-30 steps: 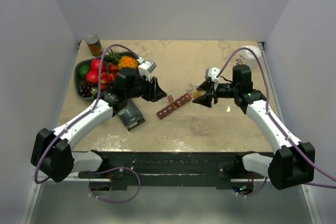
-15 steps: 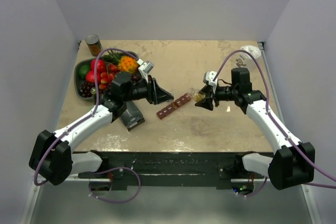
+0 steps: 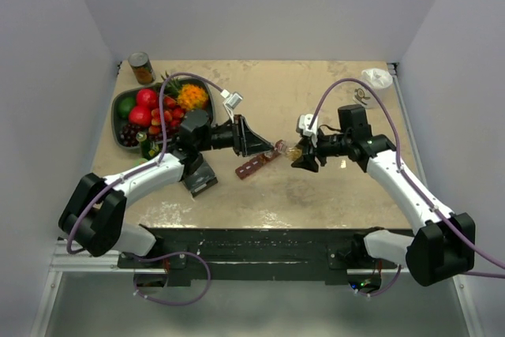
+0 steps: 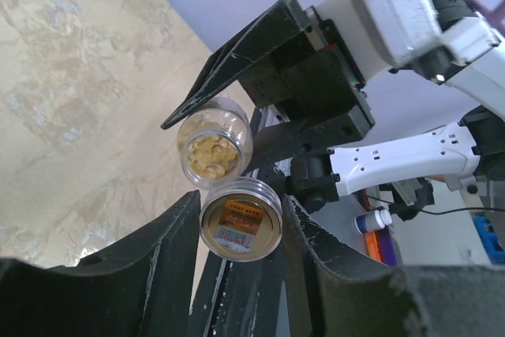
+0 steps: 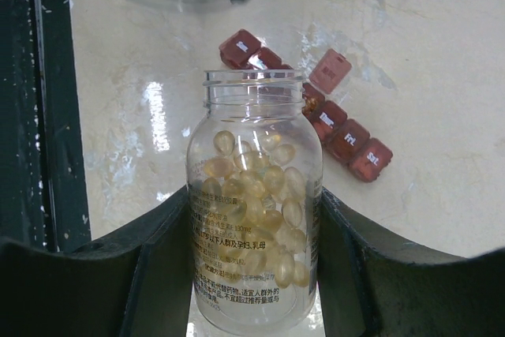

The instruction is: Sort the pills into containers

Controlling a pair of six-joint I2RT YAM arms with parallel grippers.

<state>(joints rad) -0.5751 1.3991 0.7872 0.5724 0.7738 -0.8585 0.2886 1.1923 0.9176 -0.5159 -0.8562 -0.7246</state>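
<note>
The robot's left gripper should release the clear round cap on the opening of the pill bottle (image 3: 272,155) (image 4: 213,155).
My right gripper (image 5: 254,222) is shut on a small clear bottle (image 5: 254,234) with its mouth open, full of yellowish pills (image 5: 260,195). It holds the bottle above the table, just right of the dark red compartment strip (image 5: 347,136), which has one flap raised. My left gripper (image 4: 241,212) is shut on the bottle's clear round cap (image 4: 241,217), right next to the bottle's mouth (image 4: 215,144). In the top view the left gripper (image 3: 264,144) and the right gripper (image 3: 302,155) nearly meet above the strip (image 3: 252,166).
A dark bowl of fruit (image 3: 124,102) and a brown-labelled tin can (image 3: 141,68) stand at the back left. A black flat object (image 3: 197,173) lies under the left arm. A white cup (image 3: 377,77) sits at the back right corner.
My left gripper has swung right, up to the bottle's mouth. My right gripper has shifted slightly left and nearer with the bottle.
</note>
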